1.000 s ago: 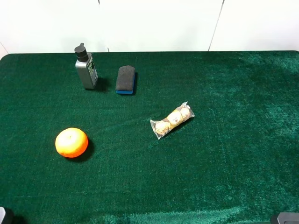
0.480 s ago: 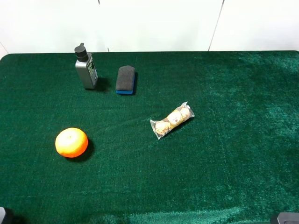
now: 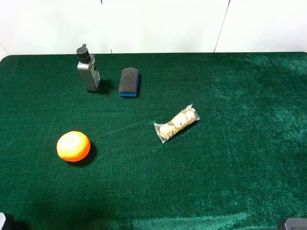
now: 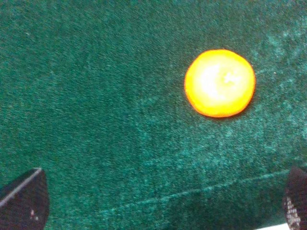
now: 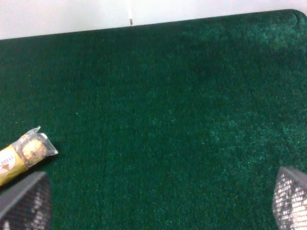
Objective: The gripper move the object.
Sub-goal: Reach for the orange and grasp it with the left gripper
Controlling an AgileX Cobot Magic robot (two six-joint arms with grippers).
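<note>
The robot's left gripper needs to next move to the orange fruit on the green cloth and close around the fruit's opposite sides (image 3: 73, 146) (image 4: 220, 84).
The round bright orange fruit (image 3: 73, 146) lies on the green cloth at the left front, with nothing touching it. It also shows in the left wrist view (image 4: 220, 82), stem dimple up. My left gripper (image 4: 160, 201) is open and empty, its black fingertips (image 4: 24, 199) wide apart and short of the fruit. My right gripper (image 5: 157, 203) is open and empty over bare cloth, with the end of the clear packet (image 5: 21, 153) beside one fingertip (image 5: 24, 201). In the exterior high view only small bits of the arms show at the bottom corners.
A grey bottle with a black cap (image 3: 88, 69) and a black and blue eraser (image 3: 129, 81) stand at the back left. The clear packet of three beige balls (image 3: 176, 123) lies near the middle. The green table (image 3: 240, 158) ends at a white wall behind.
No object has moved. Only the shadow along the front edge at the left has spread slightly to the right.
</note>
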